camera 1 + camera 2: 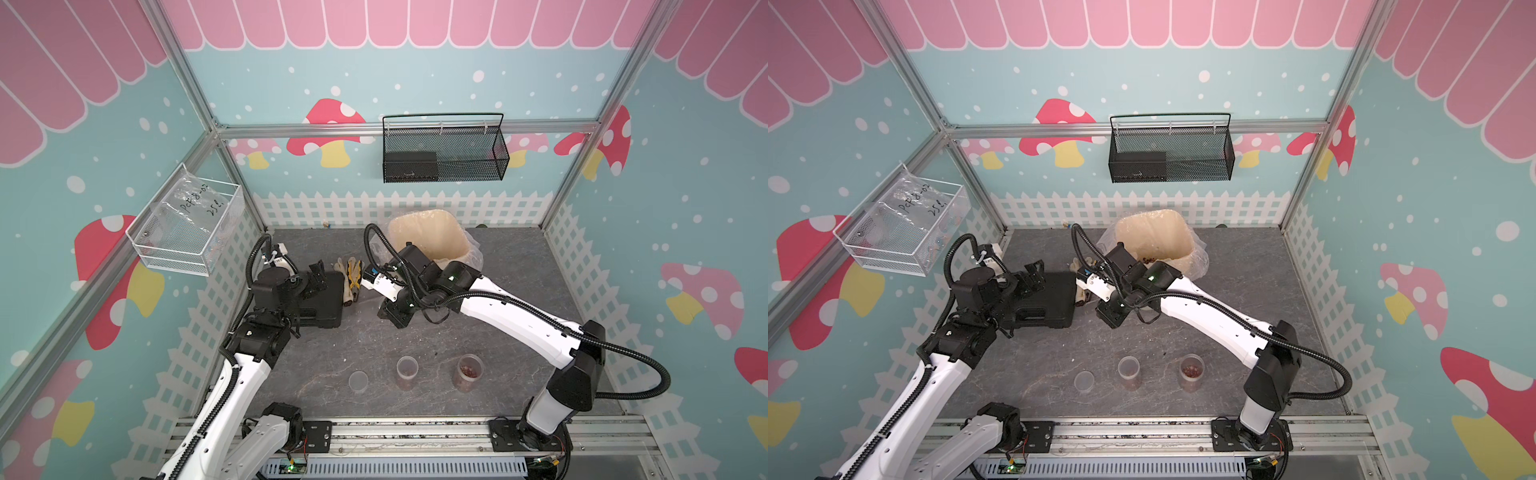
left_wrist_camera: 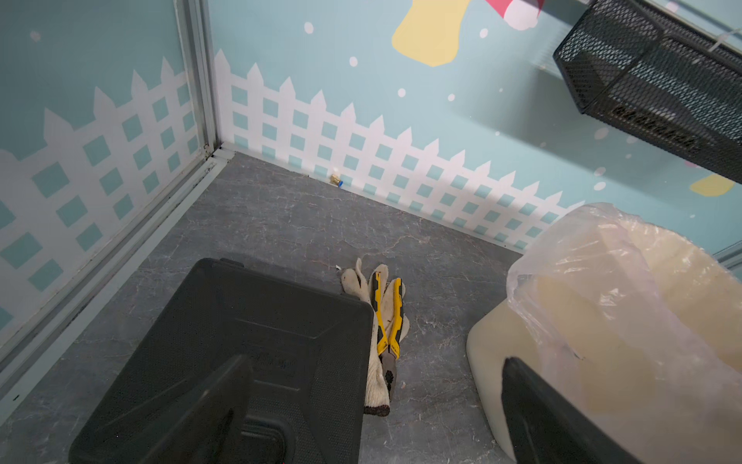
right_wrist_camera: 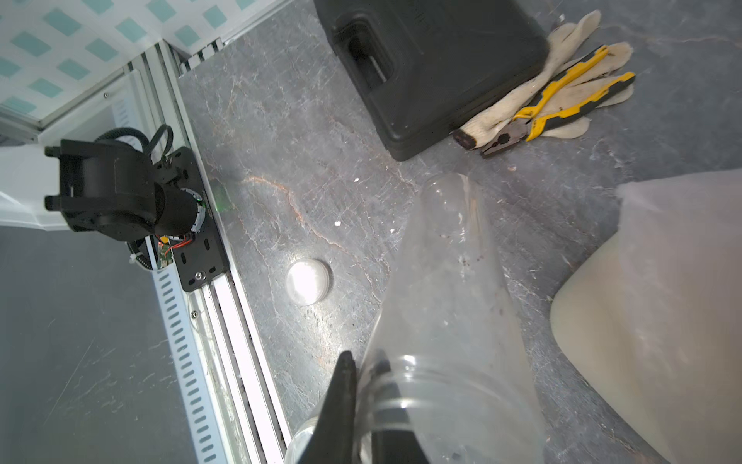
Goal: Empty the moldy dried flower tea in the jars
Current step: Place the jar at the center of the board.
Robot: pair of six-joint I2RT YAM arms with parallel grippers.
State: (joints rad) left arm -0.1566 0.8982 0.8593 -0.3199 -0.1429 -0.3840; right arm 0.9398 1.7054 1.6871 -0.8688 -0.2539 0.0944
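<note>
The nearly empty jar, hanging low beside the cream bin, will be let go by my right gripper on the table [image 1: 368, 338] [image 3: 388, 248] behind the small clear lid, near the black tool case.
Three clear things sit in a row near the table's front in both top views: a lid, a middle jar [image 1: 407, 371] and a jar holding reddish-brown dried flower tea [image 1: 1191, 370]. My right gripper [image 3: 363, 359] is shut on the rim of another clear jar [image 3: 445, 281], one finger inside and one outside. That jar is lidless and nearly empty, with only a few specks inside. It hangs low beside the cream bin [image 1: 455, 259]; the arm hides it in both top views. Reddish bits [image 1: 1148, 260] lie inside the bin. My left gripper [image 2: 373, 381] is open over the black case.
A black tool case [image 1: 328, 303] lies at the left, with a glove and yellow pliers [image 1: 353, 278] beside it. A black wire basket [image 1: 444, 149] hangs on the back wall and a white wire basket [image 1: 187, 224] on the left wall. An aluminium rail [image 1: 415, 436] runs along the front.
</note>
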